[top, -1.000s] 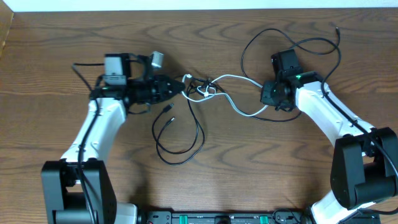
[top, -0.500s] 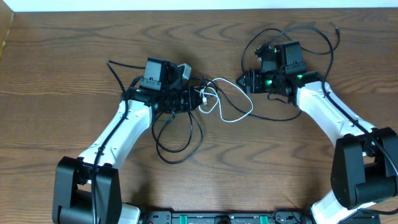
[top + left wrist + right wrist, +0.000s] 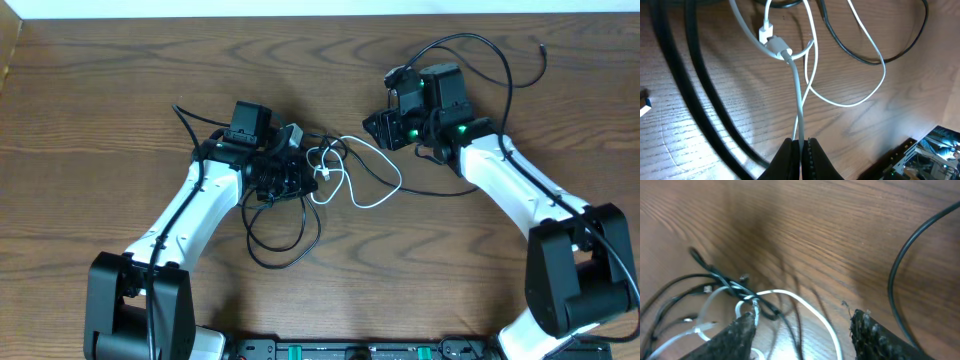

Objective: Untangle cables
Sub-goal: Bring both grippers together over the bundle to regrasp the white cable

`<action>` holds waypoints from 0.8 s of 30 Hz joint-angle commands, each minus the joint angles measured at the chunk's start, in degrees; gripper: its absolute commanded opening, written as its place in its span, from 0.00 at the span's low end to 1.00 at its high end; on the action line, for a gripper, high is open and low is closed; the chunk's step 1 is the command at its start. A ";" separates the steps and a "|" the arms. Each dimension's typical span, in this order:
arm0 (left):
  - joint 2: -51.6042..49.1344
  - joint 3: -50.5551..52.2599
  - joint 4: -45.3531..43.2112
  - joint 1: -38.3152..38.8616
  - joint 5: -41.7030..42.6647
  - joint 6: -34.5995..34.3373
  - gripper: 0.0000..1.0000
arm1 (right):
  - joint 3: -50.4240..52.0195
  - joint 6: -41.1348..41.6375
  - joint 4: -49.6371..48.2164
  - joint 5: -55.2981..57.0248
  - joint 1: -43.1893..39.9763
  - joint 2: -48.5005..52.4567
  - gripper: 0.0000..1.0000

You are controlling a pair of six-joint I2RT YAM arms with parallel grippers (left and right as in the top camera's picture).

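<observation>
The black cord wraps around the white cord at their knot. My left gripper needs to let go of the white cord below its plug and take hold of the black cord (image 3: 338,143) beside the knot.
The white cord (image 3: 368,206) lies in loose loops at the table's middle, crossed by the long thin black cord (image 3: 300,245). My left gripper (image 3: 305,175) is shut on the white cord (image 3: 799,95) just below its plug (image 3: 772,44). A thin black loop (image 3: 900,52) lies beyond it. My right gripper (image 3: 376,128) hangs open over the right end of the tangle. Its fingers (image 3: 737,332) stand wide apart and hold nothing. The white cord (image 3: 810,311) runs on the table beneath them. The two cords knot together at the black cord (image 3: 732,286).
The black cord (image 3: 470,42) also arcs behind the right arm, with a plug end (image 3: 541,45) near the far right. Another black loop (image 3: 275,262) lies in front of the left arm. Thicker black wires (image 3: 700,90) pass close to the left wrist camera.
My left gripper has carried the white cord rightward, so its loops have bunched up. My right gripper has opened, let go of the white cord and moved up and to the left.
</observation>
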State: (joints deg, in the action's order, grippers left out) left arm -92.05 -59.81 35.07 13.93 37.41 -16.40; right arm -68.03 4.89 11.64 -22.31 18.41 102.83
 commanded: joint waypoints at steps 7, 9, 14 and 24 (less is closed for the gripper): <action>0.33 -0.42 -0.83 -0.13 11.47 2.69 0.08 | -0.13 -16.41 -0.31 -6.23 0.76 8.24 0.58; 0.33 -0.42 -0.11 -0.13 13.18 4.83 0.07 | -0.13 -19.02 -1.22 -6.32 1.20 10.34 0.58; 0.33 -0.42 4.48 -0.13 13.22 7.52 0.07 | -0.13 -19.32 -8.68 -6.36 1.22 13.62 0.57; 0.33 -0.42 5.53 -0.15 14.43 10.95 0.07 | -0.46 -19.52 -12.22 -14.64 1.27 15.74 0.59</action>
State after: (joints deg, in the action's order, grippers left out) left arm -92.05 -59.81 41.45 13.93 51.81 -6.68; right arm -67.99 -13.93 -1.48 -30.35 19.49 118.50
